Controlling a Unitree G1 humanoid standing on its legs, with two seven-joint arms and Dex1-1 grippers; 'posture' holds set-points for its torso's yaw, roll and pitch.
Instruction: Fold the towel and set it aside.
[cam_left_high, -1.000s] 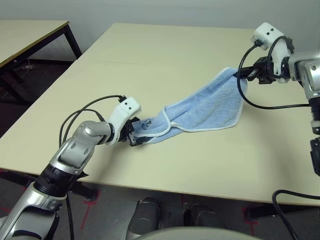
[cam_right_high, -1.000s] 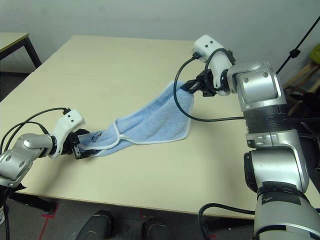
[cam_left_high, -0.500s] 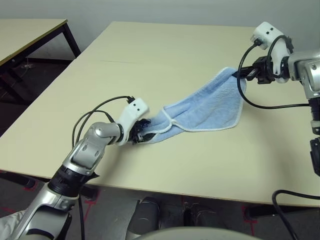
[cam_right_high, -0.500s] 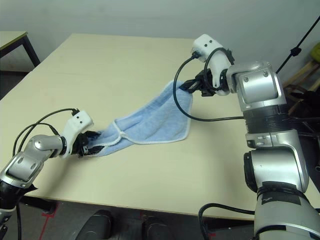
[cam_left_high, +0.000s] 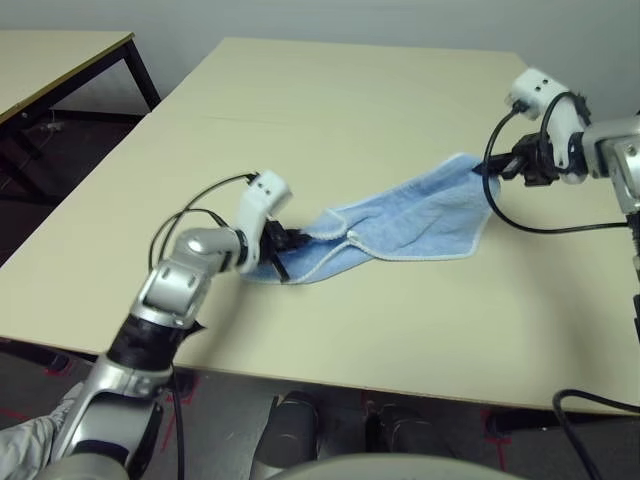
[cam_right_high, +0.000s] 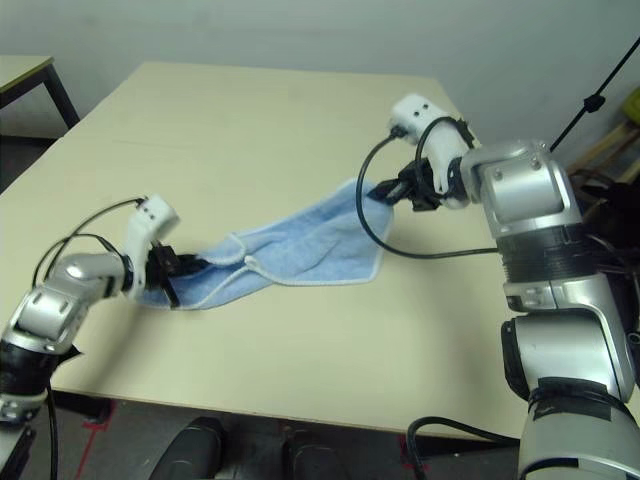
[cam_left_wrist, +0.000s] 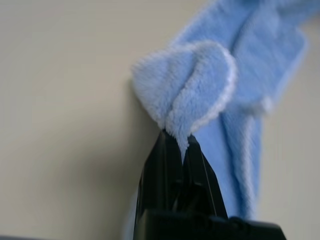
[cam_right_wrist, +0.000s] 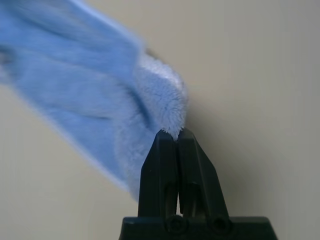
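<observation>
Next, the left gripper releases the towel's corner on the beige tabletop (cam_left_high: 241, 250) just beside the towel's near end.
The light blue towel (cam_left_high: 400, 215) with its white stitched border lies stretched in a loose band across the middle of the beige table (cam_left_high: 330, 100). My left gripper (cam_left_high: 285, 243) is shut on the towel's near left corner, and the left wrist view shows the fingertips (cam_left_wrist: 181, 147) pinching a folded tuft of cloth (cam_left_wrist: 190, 85). At the far right end my right gripper (cam_left_high: 497, 166) is shut on the other corner, held well above the table. In the right wrist view its fingertips (cam_right_wrist: 175, 137) clamp the blue cloth (cam_right_wrist: 150, 100).
Bare tabletop lies all round the towel, widest at the back and along the front edge. A second table (cam_left_high: 50, 55) stands off to the far left across a gap of dark floor. Black cables loop from both wrists.
My left gripper went from open beside the towel's left corner to shut on it and drew it slightly right. The right gripper lowered a little with its corner. The camera view also shifted.
</observation>
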